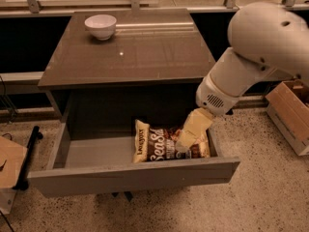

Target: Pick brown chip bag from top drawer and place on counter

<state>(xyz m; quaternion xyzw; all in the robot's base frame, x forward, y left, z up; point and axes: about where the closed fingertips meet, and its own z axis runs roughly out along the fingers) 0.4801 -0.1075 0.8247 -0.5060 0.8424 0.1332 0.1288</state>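
My gripper will shut on the middle of the back edge [168, 131] of the brown chip bag, on the side toward the counter.
The top drawer [130, 177] stands pulled out below the counter [145, 52]. The brown chip bag [157, 145] lies flat in the drawer's right half, white script lettering up, tan-yellow ends left and right. My gripper [186, 138] reaches down from the right on a white arm [251, 62] and sits over the bag's right part, hiding some of it. Whether it touches the bag does not show.
A white bowl [100, 26] stands at the counter's back left. A cardboard box [289, 115] sits on the speckled floor at the right. Another cardboard piece [7, 166] and a black bar [29, 153] lie at the left of the drawer.
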